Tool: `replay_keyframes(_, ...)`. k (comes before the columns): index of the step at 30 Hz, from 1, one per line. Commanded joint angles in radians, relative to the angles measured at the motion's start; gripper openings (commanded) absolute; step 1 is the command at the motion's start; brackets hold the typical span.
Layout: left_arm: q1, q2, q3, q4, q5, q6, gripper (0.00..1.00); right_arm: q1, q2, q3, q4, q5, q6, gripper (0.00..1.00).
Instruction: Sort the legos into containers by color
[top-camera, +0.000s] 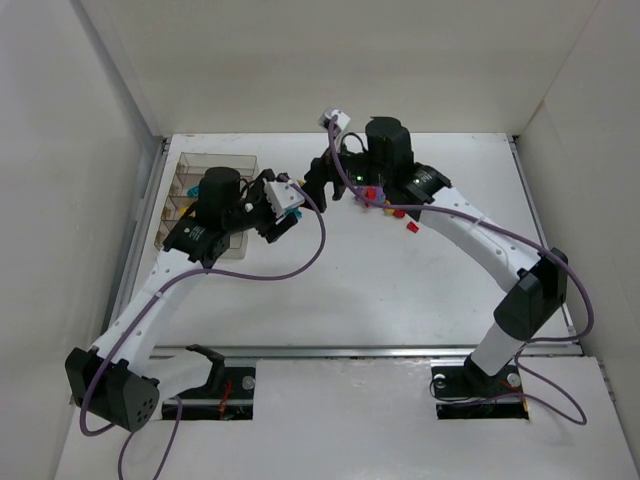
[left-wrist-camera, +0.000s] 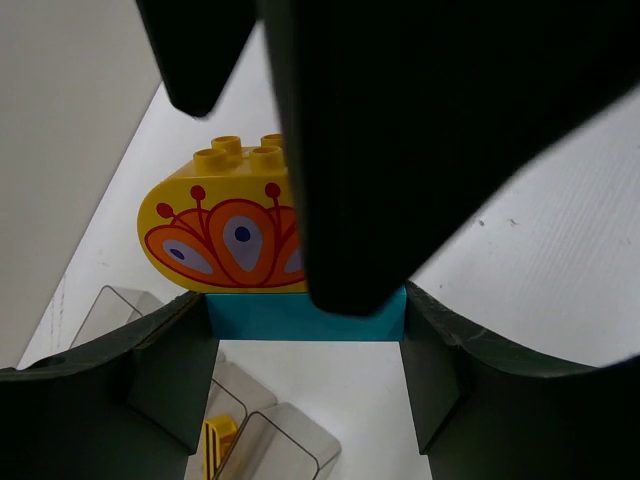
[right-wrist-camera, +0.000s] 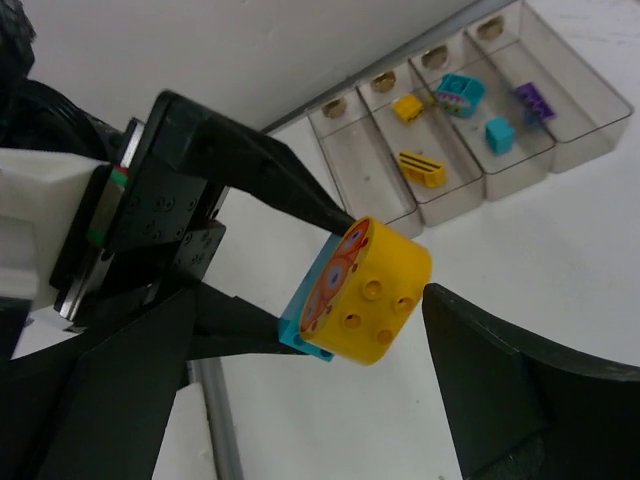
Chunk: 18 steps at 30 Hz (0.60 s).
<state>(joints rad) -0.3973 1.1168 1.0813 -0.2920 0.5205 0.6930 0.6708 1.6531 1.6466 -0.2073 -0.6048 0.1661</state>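
Observation:
The robot's left gripper needs to release the cyan brick in the tray's compartment (top-camera: 212, 192) for cyan bricks, between purple and yellow.
My left gripper (top-camera: 283, 208) (left-wrist-camera: 305, 335) is shut on a cyan brick (left-wrist-camera: 290, 315) that has a rounded yellow brick (left-wrist-camera: 215, 230) with an orange pattern snapped onto it. It holds the pair in the air, right of the tray (top-camera: 205, 165). My right gripper (top-camera: 327, 183) (right-wrist-camera: 310, 300) is open. Its fingers straddle the yellow brick (right-wrist-camera: 385, 295), and the right fingertip (right-wrist-camera: 440, 305) is a hair from it. The cyan brick (right-wrist-camera: 298, 335) sits between the left gripper's black fingers. The tray (right-wrist-camera: 590, 140) holds yellow, cyan and purple bricks in separate compartments.
Loose red, yellow and purple bricks (top-camera: 385, 203) lie under the right arm's wrist, and a red one (top-camera: 410, 229) lies nearer to me. White walls enclose the table on three sides. The tray's corner (left-wrist-camera: 285, 440) lies just below the left gripper.

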Motion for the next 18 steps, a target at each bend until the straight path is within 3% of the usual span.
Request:
replay_keyframes(1, -0.002, -0.022, 0.025, 0.08, -0.031, -0.036, 0.0, 0.018, 0.014, 0.027, 0.042, -0.078, 0.029, 1.0)
replay_keyframes(5, -0.011, -0.04, 0.034, 0.091, -0.04, -0.036, 0.0, 0.018, 0.014, -0.002, 0.042, -0.01, 0.047, 1.0)
replay_keyframes(9, -0.02, -0.051, 0.034, 0.109, -0.054, -0.036, 0.0, 0.018, 0.037, 0.01, 0.042, -0.056, 0.056, 0.89)
replay_keyframes(18, -0.029, -0.069, 0.016, 0.09, -0.073, -0.036, 0.0, 0.018, 0.043, 0.01, 0.042, 0.122, 0.075, 0.96)
